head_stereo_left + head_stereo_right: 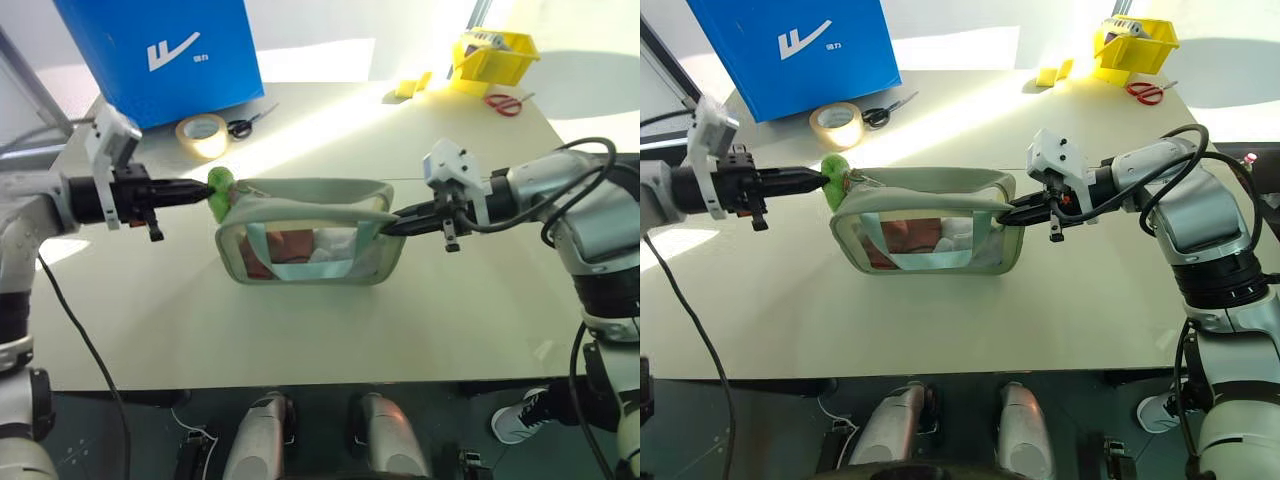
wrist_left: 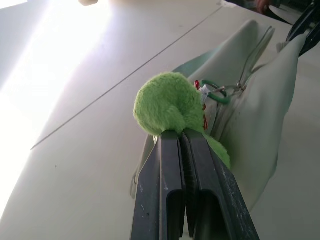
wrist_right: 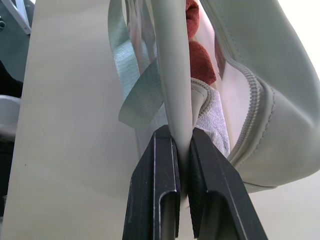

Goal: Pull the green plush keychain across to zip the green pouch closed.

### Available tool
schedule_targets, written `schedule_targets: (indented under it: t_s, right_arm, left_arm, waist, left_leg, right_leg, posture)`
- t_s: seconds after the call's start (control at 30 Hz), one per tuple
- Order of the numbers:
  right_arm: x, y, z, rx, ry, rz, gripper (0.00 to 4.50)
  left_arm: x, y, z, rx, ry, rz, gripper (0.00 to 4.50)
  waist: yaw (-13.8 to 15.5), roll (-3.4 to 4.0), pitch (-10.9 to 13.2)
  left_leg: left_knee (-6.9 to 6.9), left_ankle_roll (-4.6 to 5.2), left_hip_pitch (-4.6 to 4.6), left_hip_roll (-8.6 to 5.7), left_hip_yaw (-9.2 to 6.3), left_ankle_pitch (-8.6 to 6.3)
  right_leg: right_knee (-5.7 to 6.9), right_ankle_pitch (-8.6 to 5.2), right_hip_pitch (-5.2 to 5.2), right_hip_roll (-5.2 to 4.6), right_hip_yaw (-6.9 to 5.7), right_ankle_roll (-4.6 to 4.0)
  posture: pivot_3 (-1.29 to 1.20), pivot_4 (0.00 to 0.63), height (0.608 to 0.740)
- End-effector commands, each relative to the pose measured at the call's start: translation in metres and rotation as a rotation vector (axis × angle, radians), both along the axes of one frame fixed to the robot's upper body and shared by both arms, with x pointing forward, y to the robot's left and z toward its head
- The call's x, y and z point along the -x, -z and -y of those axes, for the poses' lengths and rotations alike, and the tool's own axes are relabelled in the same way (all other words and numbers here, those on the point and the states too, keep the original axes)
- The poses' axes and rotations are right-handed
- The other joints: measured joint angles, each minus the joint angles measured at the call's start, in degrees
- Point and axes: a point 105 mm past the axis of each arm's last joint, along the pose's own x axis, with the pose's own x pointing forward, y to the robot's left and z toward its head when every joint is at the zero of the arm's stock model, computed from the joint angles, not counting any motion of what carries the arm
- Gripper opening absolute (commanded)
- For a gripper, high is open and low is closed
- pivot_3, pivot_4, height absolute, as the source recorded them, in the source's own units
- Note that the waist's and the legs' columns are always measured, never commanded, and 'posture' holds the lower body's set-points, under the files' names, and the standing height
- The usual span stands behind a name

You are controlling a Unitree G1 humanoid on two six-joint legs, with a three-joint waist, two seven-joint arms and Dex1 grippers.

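I have the keychain in my left gripper at the pouch's loose end, so it should let go of the keychain and grip the pouch's loose end [image 1: 231,226], freeing my right gripper to pull.
The green pouch [image 1: 310,245] stands on the table between my two arms, its top gaping open, with red and white items showing inside and a teal strap [image 3: 137,100] on the outside of its front. The green plush keychain [image 1: 220,192] sits at the pouch's left end, hooked to the zipper pull. My left gripper [image 2: 181,136] is shut on the green plush keychain [image 2: 167,102]. My right gripper [image 3: 181,132] is shut on the pouch's right end edge [image 3: 177,75], holding it taut.
A roll of tape [image 1: 202,133] and black scissors [image 1: 250,120] lie behind the left gripper, near a blue box [image 1: 165,50]. A yellow bin [image 1: 492,52] and red scissors [image 1: 505,103] sit at the far right of the table [image 1: 300,330].
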Motion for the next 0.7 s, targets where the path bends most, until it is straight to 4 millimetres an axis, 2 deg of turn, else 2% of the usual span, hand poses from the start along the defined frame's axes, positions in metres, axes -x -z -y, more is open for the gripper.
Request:
schedule_targets:
  t_s: [0.03, 0.13, 0.27, 0.37, 0.5, 0.6, 0.7]
  right_arm:
    - [0.002, -0.009, -0.003, -0.008, -0.015, 0.042, 0.00]
    - [0.001, -0.009, -0.004, -0.009, -0.015, 0.046, 0.00]
    - [0.001, -0.010, -0.005, -0.013, -0.014, 0.050, 0.00]
    - [0.001, -0.010, -0.005, -0.018, -0.001, 0.052, 0.00]
    - [0.001, -0.008, -0.004, -0.018, 0.009, 0.051, 0.00]
    - [0.001, -0.008, -0.004, -0.018, 0.013, 0.050, 0.00]
    - [0.000, -0.008, -0.004, -0.019, 0.015, 0.050, 0.00]
  left_arm:
    - [0.005, -0.037, 0.017, 0.017, 0.080, 0.105, 0.02]
    - [0.005, -0.042, 0.035, -0.008, 0.145, 0.125, 0.02]
    - [0.004, -0.013, 0.052, -0.097, 0.222, 0.097, 0.02]
    - [0.000, 0.011, 0.057, -0.173, 0.227, 0.097, 0.02]
    - [-0.004, 0.009, 0.057, -0.160, 0.218, 0.108, 0.02]
    - [-0.010, -0.005, 0.053, -0.128, 0.179, 0.133, 0.90]
    - [-0.011, -0.021, 0.048, -0.105, 0.154, 0.154, 2.50]
  waist:
    - [0.04, 0.00, 0.00]
    - [-0.04, 0.00, 0.00]
    - [-0.07, 0.00, 0.00]
    - [-0.07, 0.00, 0.00]
    - [-0.06, 0.00, 0.00]
    - [-0.01, 0.00, 0.00]
    - [-0.05, 0.00, 0.00]
  left_leg:
    - [0.00, 0.00, -0.01, 0.00, 0.00, 0.00]
    - [0.00, 0.01, 0.03, -0.01, 0.01, 0.01]
    - [0.00, 0.00, 0.10, -0.01, 0.03, 0.02]
    - [0.00, 0.00, 0.11, -0.01, 0.04, 0.02]
    - [0.01, 0.01, 0.10, 0.00, 0.03, 0.01]
    - [0.01, 0.09, 0.11, 0.00, 0.02, -0.04]
    - [0.01, 0.27, 0.11, -0.01, 0.02, -0.14]
  right_leg:
    - [0.00, 0.00, -0.01, 0.01, 0.00, 0.00]
    - [0.00, 0.00, 0.05, 0.02, 0.00, 0.01]
    - [0.03, 0.00, 0.08, 0.03, 0.00, 0.01]
    - [0.03, 0.00, 0.09, 0.03, 0.00, 0.01]
    - [0.02, 0.00, 0.10, 0.02, 0.00, 0.01]
    - [0.02, 0.00, 0.11, 0.02, 0.00, 0.01]
    - [0.02, 0.00, 0.11, 0.02, 0.00, 0.01]
  posture:
    - [0.00, 0.150, 0.740]
    - [0.00, 0.150, 0.740]
    - [0.00, 0.150, 0.740]
    - [0.00, 0.150, 0.740]
    - [0.00, 0.150, 0.740]
    - [0.00, 0.150, 0.740]
    - [0.00, 0.150, 0.740]
